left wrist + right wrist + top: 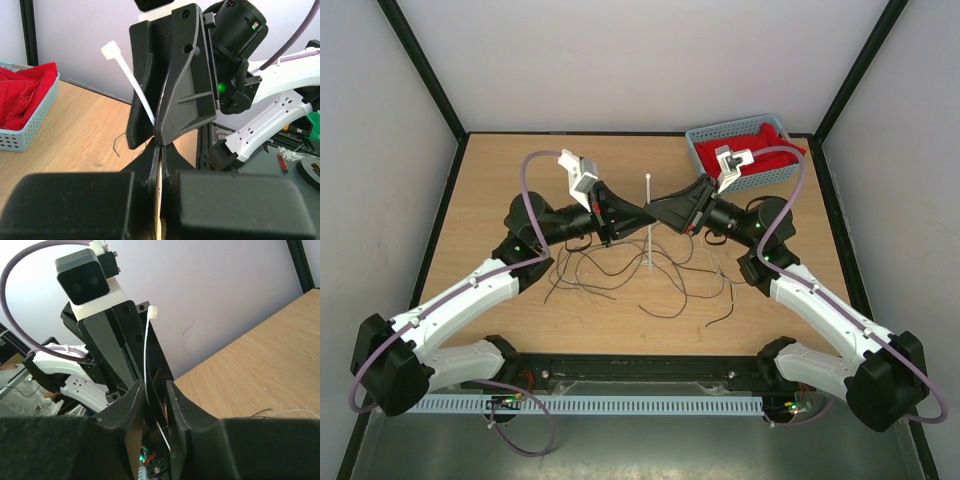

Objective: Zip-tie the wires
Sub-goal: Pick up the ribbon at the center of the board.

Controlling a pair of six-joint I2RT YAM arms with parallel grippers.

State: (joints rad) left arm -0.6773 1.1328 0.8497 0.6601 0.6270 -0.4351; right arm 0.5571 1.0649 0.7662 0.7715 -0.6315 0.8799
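Next, my left gripper opens and pinches the zip tie nearer its head [126,71], in line, because the zip tie's square head slants far above my left gripper's fingers.
The zip tie [648,190], a pale thin strip, stands upright above the table between the two gripper tips. My left gripper [642,216] is shut, and the strip appears pinched at its tips [160,146]. In the left wrist view the zip tie [131,79] slants up to its square head. My right gripper [155,385] has its jaws apart, with the zip tie [145,355] running down between them and crossing the gap towards the right pad. The wires [620,272] lie loose and looping on the wood below both grippers.
A blue-grey basket [705,140] holding a red cloth [760,145] stands at the back right corner of the table. The basket [30,125] also shows at the left of the left wrist view. Lilac robot cables arch over both arms.
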